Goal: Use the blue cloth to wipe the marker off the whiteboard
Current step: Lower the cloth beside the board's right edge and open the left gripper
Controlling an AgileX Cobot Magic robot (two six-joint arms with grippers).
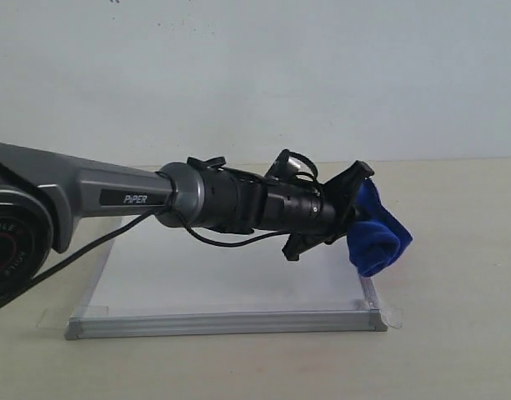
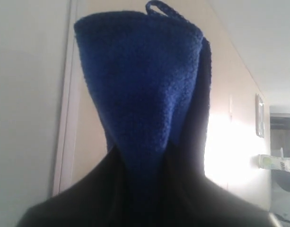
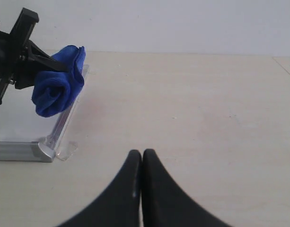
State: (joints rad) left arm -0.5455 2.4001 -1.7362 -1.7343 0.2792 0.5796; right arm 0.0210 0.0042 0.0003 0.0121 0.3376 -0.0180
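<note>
The left gripper needs to release the blue cloth on the wooden table (image 1: 398, 257) just beyond the whiteboard's silver edge. The cloth is now at the board's edge.
The whiteboard (image 1: 230, 283) lies flat on the table, silver-framed, with clear tape tabs at its corners. No red marker lines show on its visible surface; the arm hides part of it. My left gripper (image 1: 353, 208) reaches across the board and is shut on the rolled blue cloth (image 1: 377, 233), held at the board's right edge; whether it touches the board I cannot tell. In the left wrist view the blue cloth (image 2: 140, 85) fills the space between the dark fingers. The right wrist view shows the cloth (image 3: 57, 82) beside the board's corner (image 3: 40, 150). My right gripper (image 3: 142, 156) is shut and empty over bare table.
The light wooden table (image 1: 455, 317) stretches to the right of the board. A pale wall (image 1: 263, 75) stands behind. The left arm (image 1: 113, 200) spans the board from the left.
</note>
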